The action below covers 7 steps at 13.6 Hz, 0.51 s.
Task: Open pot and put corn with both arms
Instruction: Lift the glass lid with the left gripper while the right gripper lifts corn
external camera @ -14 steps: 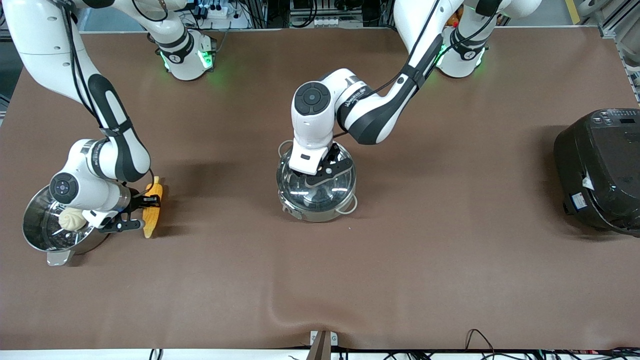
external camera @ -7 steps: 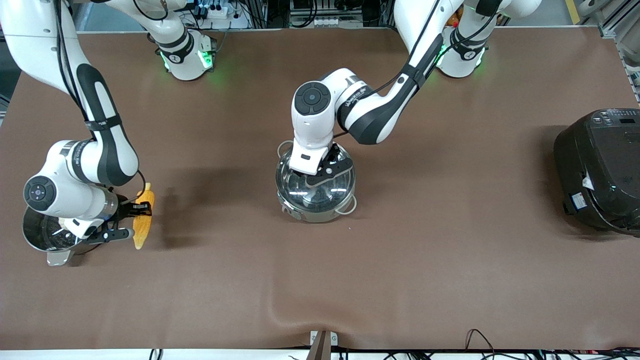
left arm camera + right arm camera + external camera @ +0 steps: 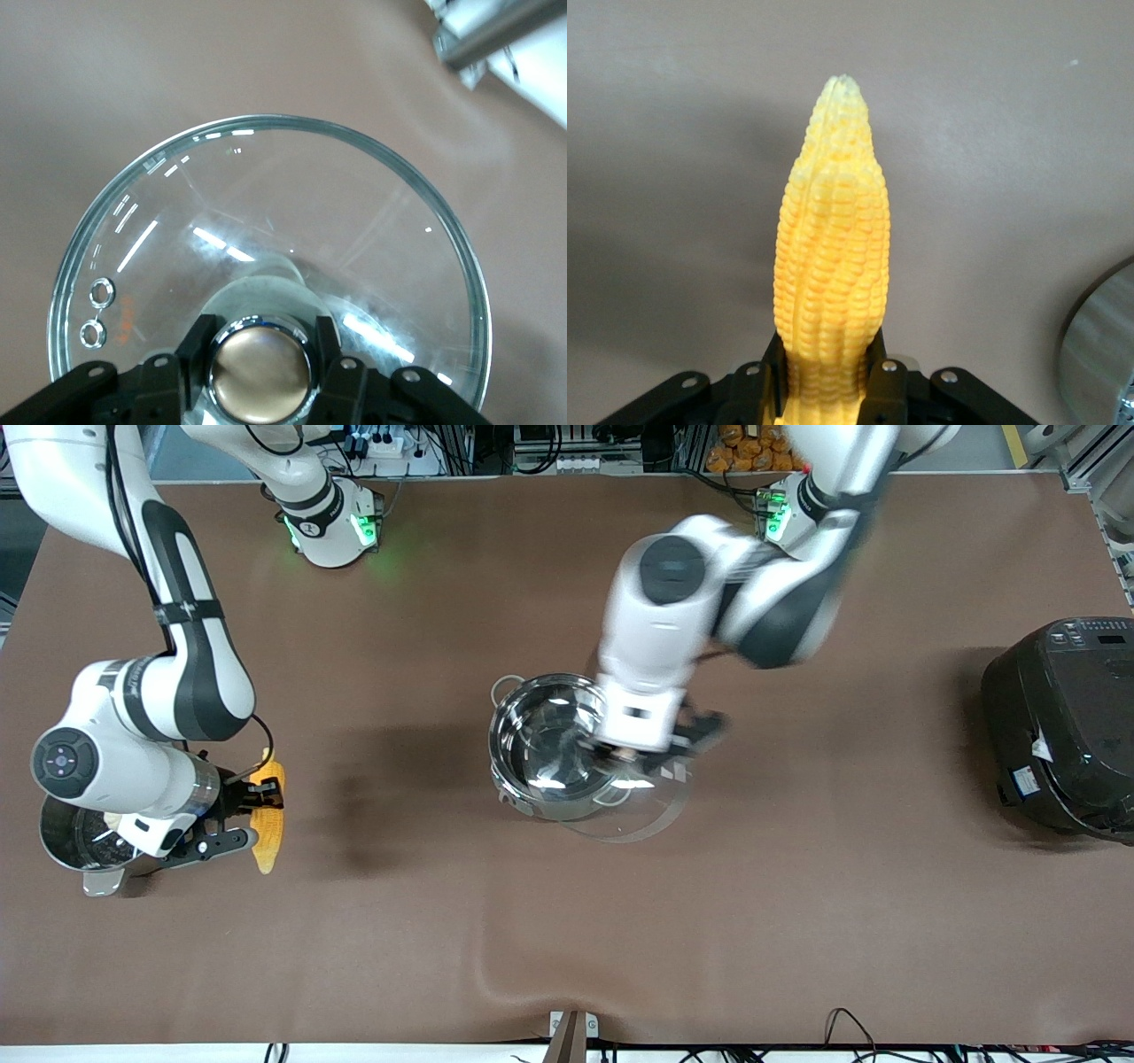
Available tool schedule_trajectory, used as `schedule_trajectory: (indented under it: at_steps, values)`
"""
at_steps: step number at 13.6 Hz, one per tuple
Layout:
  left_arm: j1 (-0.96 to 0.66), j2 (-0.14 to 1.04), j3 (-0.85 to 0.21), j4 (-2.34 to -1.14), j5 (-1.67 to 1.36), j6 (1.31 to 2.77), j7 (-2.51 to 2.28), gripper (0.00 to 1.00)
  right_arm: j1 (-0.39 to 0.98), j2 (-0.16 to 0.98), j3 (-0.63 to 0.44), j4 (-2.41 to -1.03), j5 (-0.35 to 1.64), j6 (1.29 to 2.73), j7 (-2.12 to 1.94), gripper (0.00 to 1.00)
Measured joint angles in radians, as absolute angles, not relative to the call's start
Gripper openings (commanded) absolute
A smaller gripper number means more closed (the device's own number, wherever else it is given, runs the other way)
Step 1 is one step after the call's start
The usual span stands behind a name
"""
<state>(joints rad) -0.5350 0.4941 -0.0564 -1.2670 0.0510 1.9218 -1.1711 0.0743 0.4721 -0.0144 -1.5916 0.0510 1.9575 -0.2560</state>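
The glass lid will go down from my left gripper onto the bare brown mat [image 3: 847, 766] between the steel pot and the rice cooker. The lid is now over the pot's edge.
The steel pot [image 3: 542, 748] stands open mid-table, its inside bare. My left gripper [image 3: 657, 755] is shut on the tan knob [image 3: 260, 367] of the glass lid [image 3: 640, 828]. It holds the lid in the air over the pot's edge toward the left arm's end. In the left wrist view the lid [image 3: 266, 230] fills the picture, with the left gripper [image 3: 260, 370] clamped on the knob. My right gripper [image 3: 244, 817] is shut on the corn [image 3: 268, 834], held above the table beside the steamer pot. The right wrist view shows the corn [image 3: 831, 257] pointing away from the right gripper [image 3: 828, 382].
A steel steamer pot [image 3: 66, 849] sits at the right arm's end, mostly under the right arm; its rim shows in the right wrist view [image 3: 1107, 354]. A big black rice cooker [image 3: 1063, 726] stands at the left arm's end. Brown mat covers the table.
The left gripper has lifted the lid off the pot and carried it toward the left arm's end. The right gripper has raised the corn off the table and holds it beside the steamer pot.
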Motion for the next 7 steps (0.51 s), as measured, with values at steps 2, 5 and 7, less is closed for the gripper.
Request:
schedule_trajectory:
  at_steps: [2,5,7]
  values:
    - [-0.391,0.443,-0.056,-1.279,0.050,1.878,-0.964,0.00,0.128,0.472,-0.007,-1.554,0.052,1.936,-0.270,0.00]
    - [-0.197,0.364,-0.059,-1.378,0.043,1.868,-0.771,0.00,0.300,0.472,-0.003,-1.531,0.044,1.935,-0.310,0.00]
    - [-0.100,0.303,-0.060,-1.483,0.041,1.874,-0.637,0.00,0.418,0.472,-0.003,-1.511,0.009,1.936,-0.325,0.00]
